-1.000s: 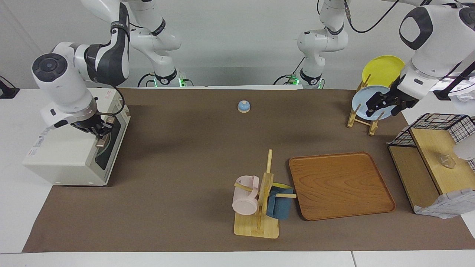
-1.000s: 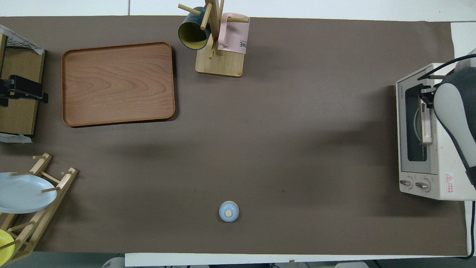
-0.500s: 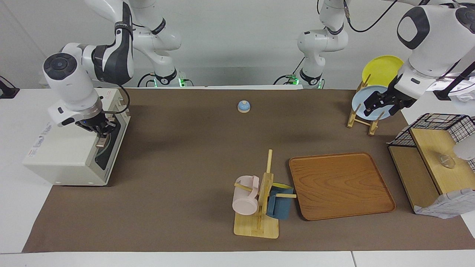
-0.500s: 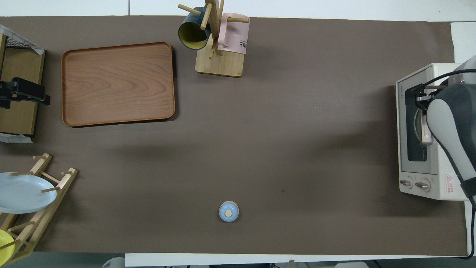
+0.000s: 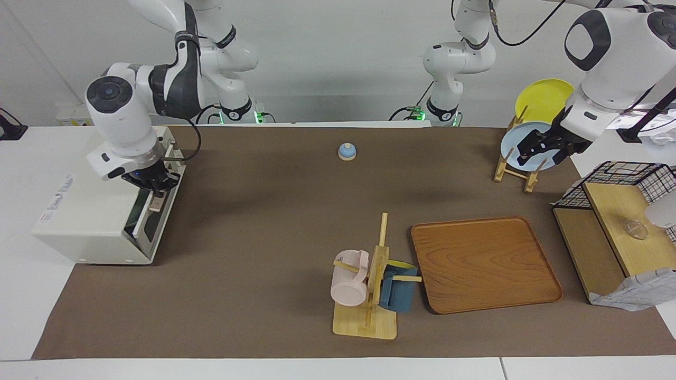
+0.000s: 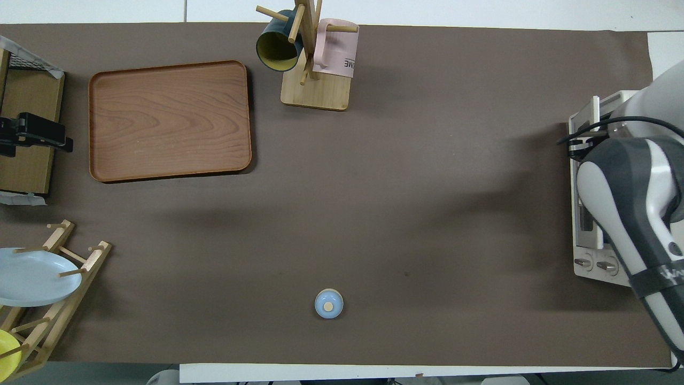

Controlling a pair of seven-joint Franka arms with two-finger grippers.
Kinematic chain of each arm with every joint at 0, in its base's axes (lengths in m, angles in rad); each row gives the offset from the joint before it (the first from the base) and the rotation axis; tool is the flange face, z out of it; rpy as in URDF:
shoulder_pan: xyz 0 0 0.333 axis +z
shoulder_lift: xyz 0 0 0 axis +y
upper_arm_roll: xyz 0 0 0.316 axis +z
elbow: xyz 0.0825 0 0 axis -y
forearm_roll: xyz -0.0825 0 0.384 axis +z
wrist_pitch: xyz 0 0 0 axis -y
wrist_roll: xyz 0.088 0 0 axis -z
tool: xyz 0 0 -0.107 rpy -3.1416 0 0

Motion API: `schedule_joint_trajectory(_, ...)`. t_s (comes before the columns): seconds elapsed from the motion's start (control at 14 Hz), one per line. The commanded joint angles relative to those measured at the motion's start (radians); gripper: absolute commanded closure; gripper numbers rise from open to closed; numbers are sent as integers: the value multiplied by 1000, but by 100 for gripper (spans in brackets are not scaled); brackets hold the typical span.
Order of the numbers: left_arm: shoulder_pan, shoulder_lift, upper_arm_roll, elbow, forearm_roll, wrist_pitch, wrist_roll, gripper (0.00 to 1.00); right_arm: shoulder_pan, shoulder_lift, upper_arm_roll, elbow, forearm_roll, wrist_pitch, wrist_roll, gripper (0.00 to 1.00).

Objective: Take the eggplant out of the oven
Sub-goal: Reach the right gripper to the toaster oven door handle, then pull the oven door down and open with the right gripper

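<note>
Next, I release the oven door with my right gripper, folded down over the bare table (image 6: pixel 538 182) just in front of the oven.
The cream-white oven (image 5: pixel 90 211) stands at the right arm's end of the table; it also shows in the overhead view (image 6: pixel 581 224), mostly under the arm. Its dark glass door (image 5: pixel 150 224) is tilted a little open at the top. My right gripper (image 5: pixel 153 191) is shut on the door's white handle (image 5: pixel 156 203). The eggplant is hidden; the narrow gap shows nothing of the inside. My left gripper (image 5: pixel 544 150) is open and empty, held in the air over the wire-and-wood shelf (image 6: pixel 26 160) beside the plate rack (image 5: pixel 520 169), where the arm waits.
A wooden tray (image 5: pixel 483 264) and a mug tree (image 5: pixel 369 285) with a pink and a blue mug stand at the table's edge farthest from the robots. A small blue bell (image 5: pixel 347 151) sits near the robots. The rack holds a pale blue and a yellow plate.
My right gripper has moved out from the oven with the handle in it, and the door has swung from shut to slightly open. The left gripper has barely shifted.
</note>
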Motion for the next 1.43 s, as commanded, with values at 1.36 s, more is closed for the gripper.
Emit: schedule_joint_trajectory(1.36, 42, -31, 9, -21, 13, -6, -5, 0, 156, 222, 1, -66, 168, 301, 143, 92)
